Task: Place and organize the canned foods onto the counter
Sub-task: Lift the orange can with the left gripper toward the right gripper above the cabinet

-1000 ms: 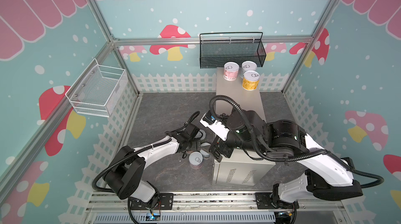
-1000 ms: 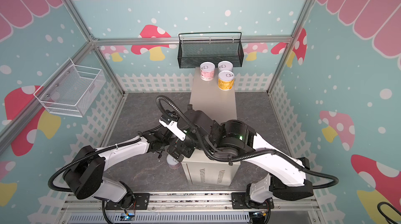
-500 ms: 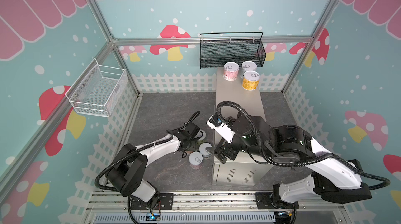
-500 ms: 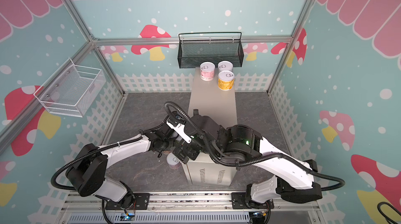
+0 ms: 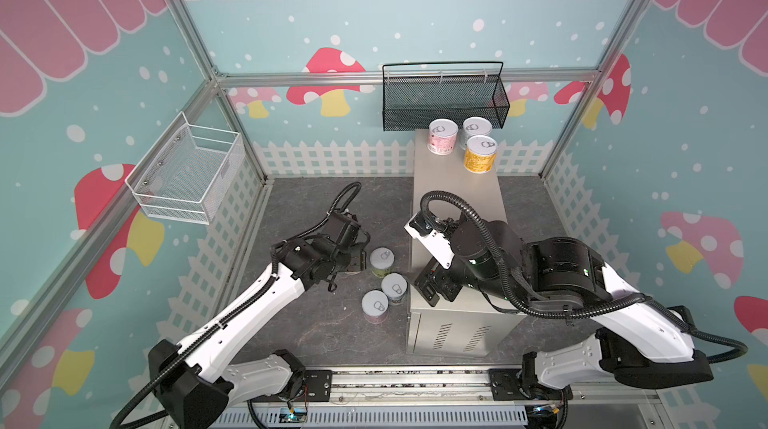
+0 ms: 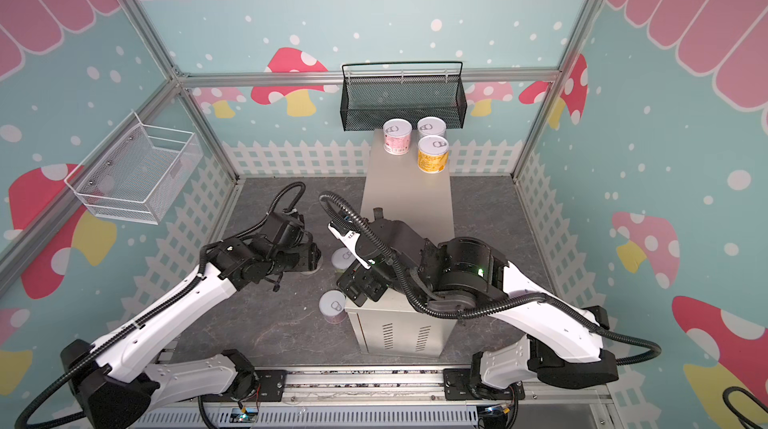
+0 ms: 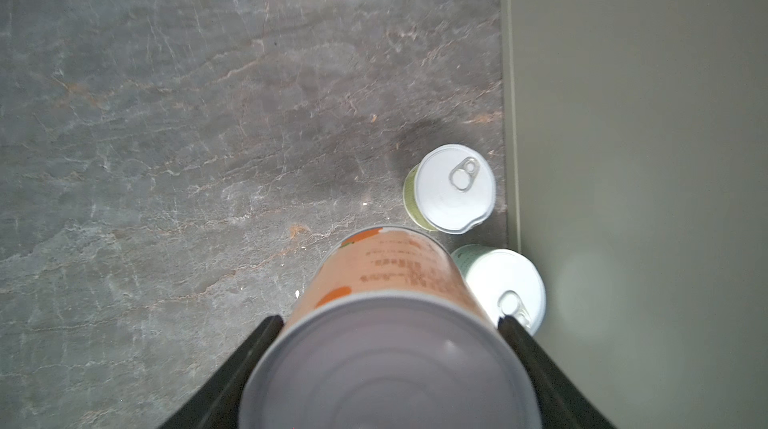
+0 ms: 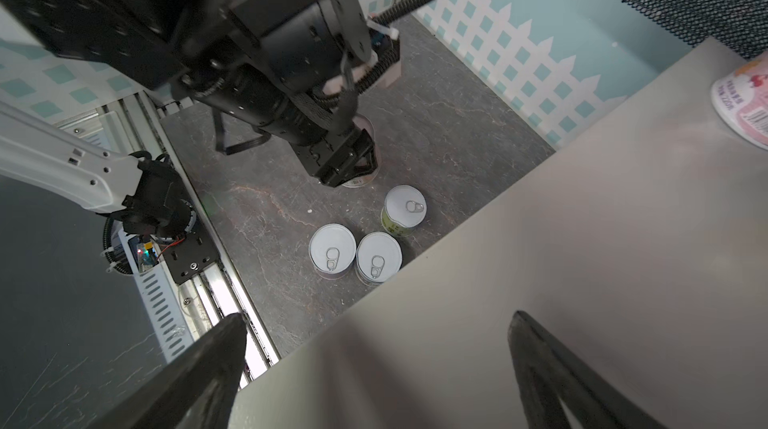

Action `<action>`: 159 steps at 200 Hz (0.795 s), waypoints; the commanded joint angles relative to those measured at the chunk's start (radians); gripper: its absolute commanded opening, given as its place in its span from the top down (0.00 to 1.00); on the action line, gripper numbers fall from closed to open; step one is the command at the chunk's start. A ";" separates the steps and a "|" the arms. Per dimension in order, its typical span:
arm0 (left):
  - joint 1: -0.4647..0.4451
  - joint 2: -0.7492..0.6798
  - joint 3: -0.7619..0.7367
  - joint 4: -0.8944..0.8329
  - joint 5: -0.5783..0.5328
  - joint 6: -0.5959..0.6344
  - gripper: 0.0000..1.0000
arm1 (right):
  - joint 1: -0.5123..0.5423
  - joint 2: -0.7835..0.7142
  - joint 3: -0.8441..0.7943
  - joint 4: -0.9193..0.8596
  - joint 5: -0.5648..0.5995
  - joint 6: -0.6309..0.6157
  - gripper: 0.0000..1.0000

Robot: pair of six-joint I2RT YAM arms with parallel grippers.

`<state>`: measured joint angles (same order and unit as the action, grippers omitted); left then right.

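Note:
Next, my left gripper releases the orange-labelled can on the beige counter's middle part (image 5: 448, 233), close to the counter's edge next to the green can.
My left gripper (image 7: 390, 321) is shut on an orange-labelled can (image 7: 390, 277), one black finger on each side of its body; in both top views that gripper (image 5: 356, 260) (image 6: 309, 259) is raised well above the grey floor. Three more cans stand on the floor beside the counter: green (image 5: 382, 261), pale (image 5: 394, 287) and pink (image 5: 375, 306). On the far end of the beige counter (image 5: 457, 194) stand a pink can (image 5: 443, 136), a white can (image 5: 477, 130) and a yellow can (image 5: 480, 153). My right gripper (image 8: 376, 321) hangs open and empty over the counter's near left edge.
A black mesh basket (image 5: 444, 100) hangs on the back wall above the counter's far end. A white wire basket (image 5: 187, 173) hangs on the left wall. White picket fencing lines the floor's edges, and a metal rail (image 5: 395, 381) runs along the front.
The left gripper has shut on the orange can. The right arm has drawn back from over the floor cans toward the counter's near end, still open.

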<state>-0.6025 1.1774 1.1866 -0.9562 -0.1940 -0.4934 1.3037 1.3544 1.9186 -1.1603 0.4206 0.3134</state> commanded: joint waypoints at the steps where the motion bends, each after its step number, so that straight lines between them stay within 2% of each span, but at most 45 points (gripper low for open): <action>1: 0.003 -0.053 0.112 -0.114 0.062 0.078 0.40 | 0.005 -0.003 0.019 -0.066 0.130 0.070 0.00; 45: -0.023 -0.068 0.331 -0.254 0.163 0.154 0.40 | 0.005 -0.046 -0.027 -0.101 0.298 0.167 0.00; 100: -0.131 -0.004 0.601 -0.352 0.202 0.190 0.40 | 0.001 -0.195 -0.195 -0.099 0.515 0.336 0.01; 119: -0.171 0.039 0.689 -0.373 0.207 0.203 0.40 | -0.009 -0.252 -0.247 -0.099 0.521 0.384 0.01; 159: -0.286 0.134 0.849 -0.420 0.167 0.225 0.40 | -0.030 -0.337 -0.344 -0.112 0.438 0.433 0.01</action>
<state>-0.8356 1.2724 1.9495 -1.3602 -0.0101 -0.3031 1.2800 1.0473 1.6218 -1.2427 0.8722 0.6586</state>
